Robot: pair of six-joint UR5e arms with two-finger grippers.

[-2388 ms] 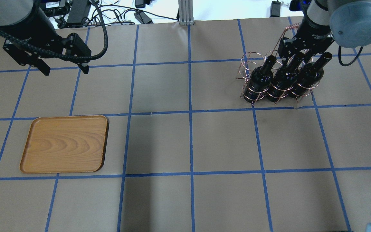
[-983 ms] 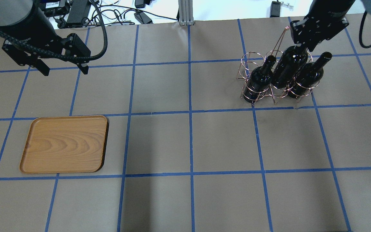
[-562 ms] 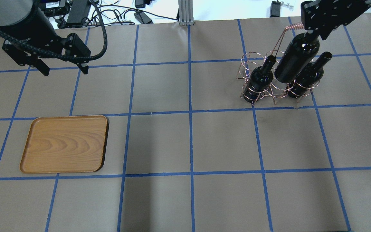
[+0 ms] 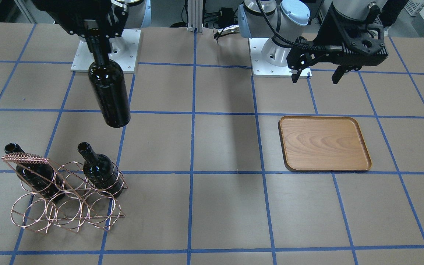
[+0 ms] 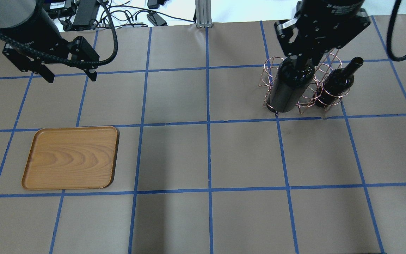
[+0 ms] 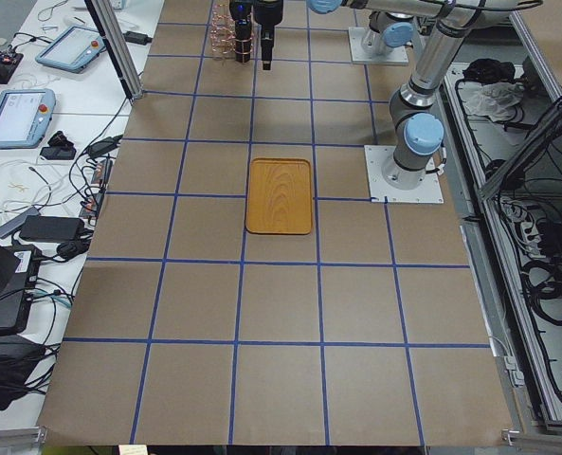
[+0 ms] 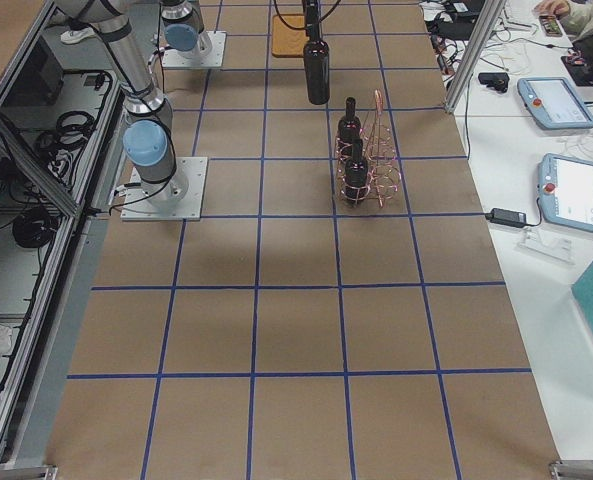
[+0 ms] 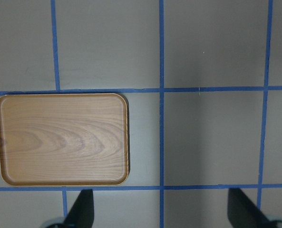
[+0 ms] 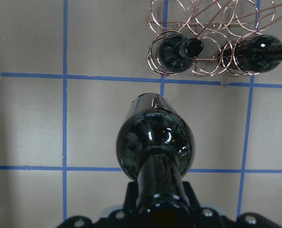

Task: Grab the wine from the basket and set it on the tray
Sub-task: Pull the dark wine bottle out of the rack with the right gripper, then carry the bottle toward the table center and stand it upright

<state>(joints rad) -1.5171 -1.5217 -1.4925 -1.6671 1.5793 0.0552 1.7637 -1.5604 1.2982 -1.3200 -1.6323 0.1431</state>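
The robot's right gripper will stand the wine bottle on the table (image 4: 199, 167) (image 9: 54, 83) beside the blue tape crossing midway between basket and tray.
My right gripper (image 4: 95, 38) is shut on the neck of a dark glass wine bottle (image 4: 109, 96) and holds it high above the table, clear of the basket; it also shows in the overhead view (image 5: 289, 88) and the right wrist view (image 9: 155, 142). The copper wire basket (image 4: 64, 206) holds two more bottles (image 4: 99, 171) (image 4: 35, 173). In the overhead view one of them (image 5: 337, 84) shows; the held bottle hides the other. The wooden tray (image 5: 71, 157) lies bare, far to the left. My left gripper (image 5: 71, 77) hangs open and empty beyond the tray (image 8: 62, 137).
Brown paper with a blue tape grid covers the table. The two arm bases (image 4: 105, 48) (image 4: 278, 55) are bolted at the robot's edge. An aluminium post (image 5: 203, 14) and cables (image 5: 118, 14) lie past the far edge.
My right gripper has lifted the middle bottle fully out of the basket and carried it left in the overhead view. The left arm and tray have not moved.
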